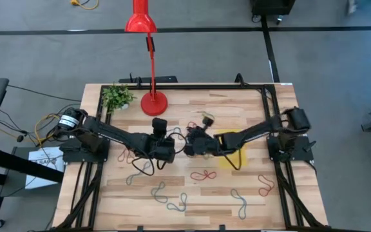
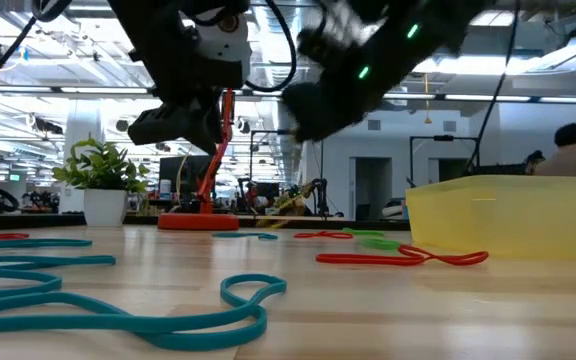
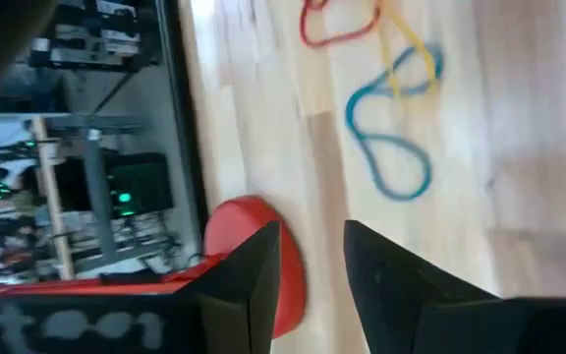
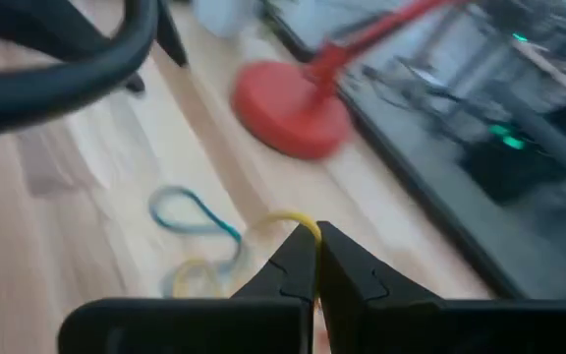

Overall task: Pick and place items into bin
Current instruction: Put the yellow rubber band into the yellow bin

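Note:
My right gripper is not over the translucent yellow bin yet. Next, my right gripper needs to carry the yellow loop back to the translucent yellow bin [image 1: 230,147] and release it inside.
Several thin loops in red, blue and green lie scattered on the wooden table, among them a red one [image 1: 203,174] and a teal one [image 2: 168,315]. The translucent yellow bin [image 1: 232,153] stands right of centre, under my right arm. My left gripper [image 1: 162,147] hangs open over the table's middle with nothing between its fingers [image 3: 312,265]. My right gripper [image 1: 190,144] faces it closely and is shut [image 4: 316,258] on a yellow loop [image 4: 288,220]. A blue loop [image 4: 190,211] lies below that loop. My right gripper pinches the yellow loop by one curved end [image 4: 301,226], right at its fingertips. The fingers slant down toward the table's far left. The rest of the loop [image 4: 199,273] hangs down slack in the air, clear of the table.
A red lamp stands on its round base [image 1: 154,103] at the far side, just beyond both grippers. A small potted plant [image 1: 116,96] is at the far left corner. Black frame rails run along the table's edges. Loops lie all over the near half.

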